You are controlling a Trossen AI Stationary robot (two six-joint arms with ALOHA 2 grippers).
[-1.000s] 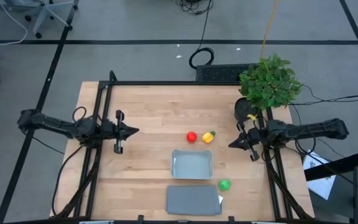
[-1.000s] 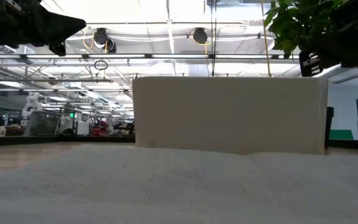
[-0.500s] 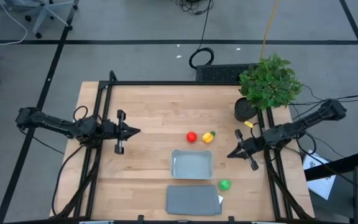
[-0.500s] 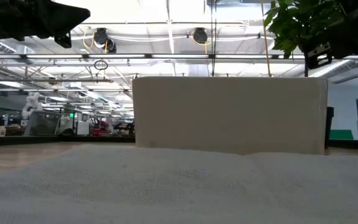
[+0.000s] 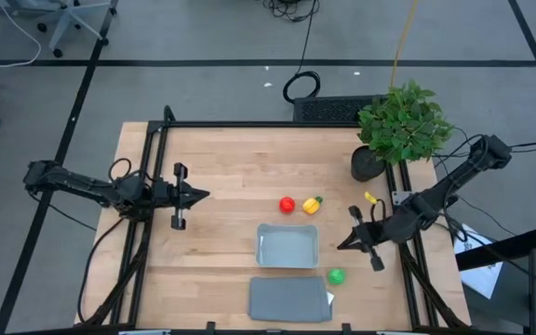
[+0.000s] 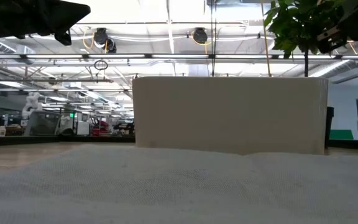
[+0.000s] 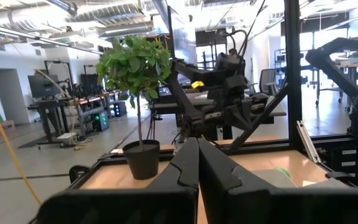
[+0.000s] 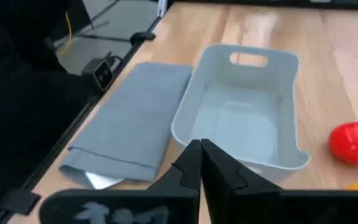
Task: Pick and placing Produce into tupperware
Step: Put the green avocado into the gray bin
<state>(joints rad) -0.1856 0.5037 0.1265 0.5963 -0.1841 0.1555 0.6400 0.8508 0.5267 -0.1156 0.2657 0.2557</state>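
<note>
Next, I close my right gripper on the sides of the green round piece (image 5: pixel 336 276), which lies close to the tupperware's corner and the folded grey cloth.
The tupperware (image 5: pixel 288 247) is a shallow grey-blue tray standing on the wooden table; it also shows in the middle of the right wrist view (image 8: pixel 247 118). The red round piece (image 5: pixel 287 205) and the yellow piece with a green tip (image 5: pixel 313 205) lie side by side on the table just beyond its far rim. The green round piece (image 5: pixel 335 275) lies near its right near corner. My right gripper (image 5: pixel 342 245) is shut, hovers just right of the tupperware and points at it (image 8: pixel 201 155). My left gripper (image 5: pixel 198 195) is shut, empty, and waits over the table's left half.
A folded darker grey cloth (image 5: pixel 289 300) lies at the near edge, in front of the tupperware. A leafy potted plant (image 5: pixel 403 126) stands at the far right corner, behind my right arm. Black frame rails (image 5: pixel 147 233) run along both table sides. Bare wood shows between the left gripper and the tupperware.
My right gripper has moved toward the table's near edge, from level with the red and yellow pieces to beside the tupperware's right side, its arm swinging with it. Its fingers stay shut. The produce, tupperware and cloth lie as before.
</note>
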